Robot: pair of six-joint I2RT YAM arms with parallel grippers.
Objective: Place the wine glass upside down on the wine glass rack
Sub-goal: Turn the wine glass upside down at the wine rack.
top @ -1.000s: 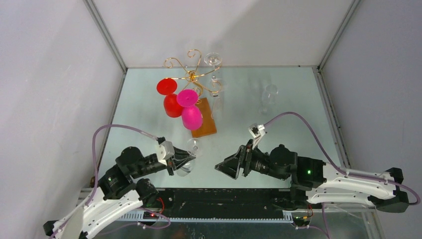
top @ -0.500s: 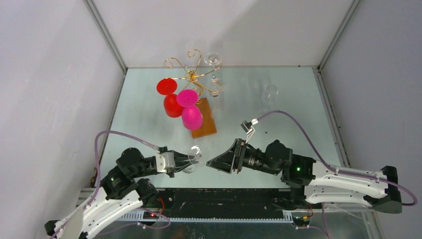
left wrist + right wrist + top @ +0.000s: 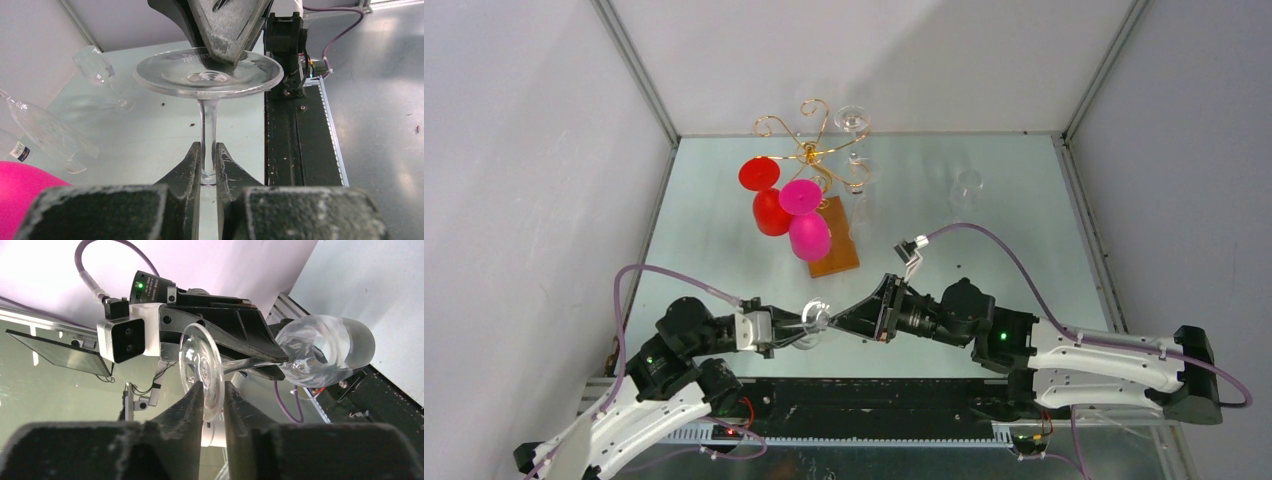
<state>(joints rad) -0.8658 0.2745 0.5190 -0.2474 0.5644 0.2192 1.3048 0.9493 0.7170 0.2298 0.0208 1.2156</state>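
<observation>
The left gripper covers the stem that must go into the rack, so the right gripper should hold the foot while the left gripper takes the foot's edge (image 3: 210,94).
A clear wine glass (image 3: 814,318) hangs in the air between both arms, above the table's near edge. My left gripper (image 3: 208,167) is shut on its stem (image 3: 208,120), just above the bowl. The round foot (image 3: 207,75) points up. My right gripper (image 3: 212,392) has its two fingers on either side of the foot (image 3: 200,360), pinching the disc's edge. The bowl (image 3: 325,350) shows behind the left fingers (image 3: 250,335). The wine glass rack (image 3: 809,150), gold wire on a brown wooden base (image 3: 836,252), stands at the back centre.
A red glass (image 3: 769,205) and a pink glass (image 3: 807,232) hang upside down from the rack, as do two clear ones (image 3: 854,120). Another clear glass (image 3: 965,190) stands at the back right. White walls enclose the table on three sides.
My right arm has moved left to the glass and its jaws have narrowed around the foot. The left gripper has moved the glass slightly.
</observation>
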